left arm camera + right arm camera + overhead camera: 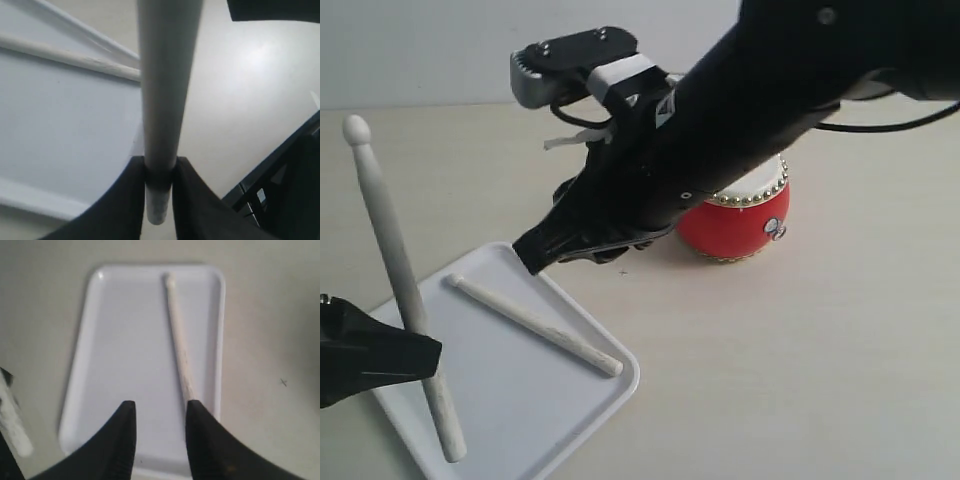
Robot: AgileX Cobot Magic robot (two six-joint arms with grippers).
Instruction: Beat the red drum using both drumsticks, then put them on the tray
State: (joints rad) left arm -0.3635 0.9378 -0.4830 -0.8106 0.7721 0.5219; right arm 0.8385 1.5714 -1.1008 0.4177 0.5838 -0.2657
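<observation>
The upright drumstick, its lower end now over the tray, will be let go by my left gripper in the air [448,250], inside my right gripper's fingers.
The red drum [730,232] stands on the table, partly hidden behind my right arm. On the white tray [520,400] one drumstick [535,325] lies flat along the far side. My left gripper [425,358] is shut on the other drumstick [385,230], which stands nearly upright with its rounded tip up and its lower end over the tray. In the left wrist view the jaws [160,175] clamp this stick [165,90]. My right gripper [532,258] hovers above the tray's far corner. It is open [160,407] and empty, with the lying drumstick [179,340] just beyond one fingertip.
The pale tabletop [800,380] stretches out to the right of the tray and in front of the drum. My bulky black right arm [750,110] reaches across from the upper right, over the drum. The tray's rim [80,355] is low.
</observation>
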